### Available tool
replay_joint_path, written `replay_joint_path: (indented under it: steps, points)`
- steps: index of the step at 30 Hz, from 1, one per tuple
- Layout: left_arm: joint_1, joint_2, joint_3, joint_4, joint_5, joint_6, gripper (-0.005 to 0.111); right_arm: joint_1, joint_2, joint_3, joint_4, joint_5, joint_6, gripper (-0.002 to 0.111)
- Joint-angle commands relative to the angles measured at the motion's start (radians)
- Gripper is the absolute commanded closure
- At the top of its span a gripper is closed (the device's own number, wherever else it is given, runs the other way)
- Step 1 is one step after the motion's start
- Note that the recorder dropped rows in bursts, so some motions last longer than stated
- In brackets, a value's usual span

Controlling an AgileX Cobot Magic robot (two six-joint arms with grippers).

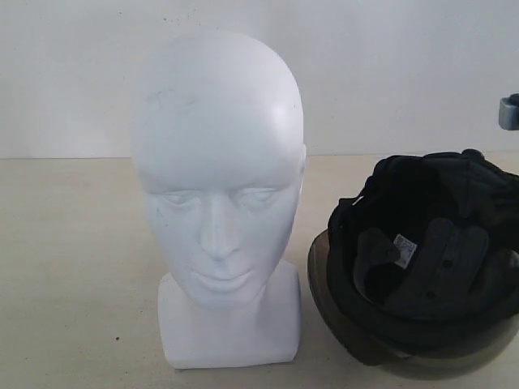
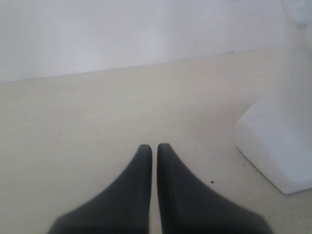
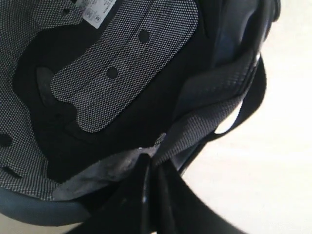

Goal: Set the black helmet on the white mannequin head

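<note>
The black helmet is held by its rim in my right gripper, away from the head, so next I put the helmet down and take the helmet's rim (image 1: 339, 243) nearest the head.
The white mannequin head (image 1: 217, 186) stands upright on the table, face toward the exterior camera; its base (image 2: 278, 146) shows in the left wrist view. To its right is the black helmet (image 1: 430, 259), open side toward the camera, padded lining showing and smoky visor (image 1: 340, 324) low at the front. In the right wrist view my right gripper (image 3: 155, 163) is shut on the helmet's padded rim (image 3: 195, 122), over the grey mesh lining (image 3: 122, 73). My left gripper (image 2: 151, 146) is shut on nothing, low over the table, short of the head's base. Only a small part of my right gripper shows in the exterior view, at the right edge.
The pale table (image 1: 73, 267) runs back to a white wall (image 1: 73, 73). A small grey part (image 1: 509, 111) of my right gripper juts in at the right edge above the helmet. Bare table lies left of the head.
</note>
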Motion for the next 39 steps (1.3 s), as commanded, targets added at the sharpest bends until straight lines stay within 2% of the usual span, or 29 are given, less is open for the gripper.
replay_joint_path:
  steps: [1,11,17,27,39]
  points:
    - [0.003,-0.003,0.004,-0.007,0.0,-0.003,0.102,-0.004,-0.085,0.069,0.032,0.066,-0.005,0.108]
    - [0.003,-0.003,0.004,-0.007,0.0,-0.003,0.102,-0.002,-0.214,0.137,0.006,0.015,0.035,0.108]
    - [0.003,-0.003,0.004,-0.007,0.0,-0.003,0.102,-0.002,-0.143,0.137,-0.127,-0.031,0.141,0.108]
    - [0.003,-0.003,0.004,-0.007,0.0,-0.003,0.102,-0.004,-0.004,0.129,-0.263,-0.232,0.216,0.108]
    - [0.003,-0.003,0.004,-0.007,0.0,-0.003,0.102,-0.004,0.026,0.085,-0.277,-0.281,0.219,0.108]
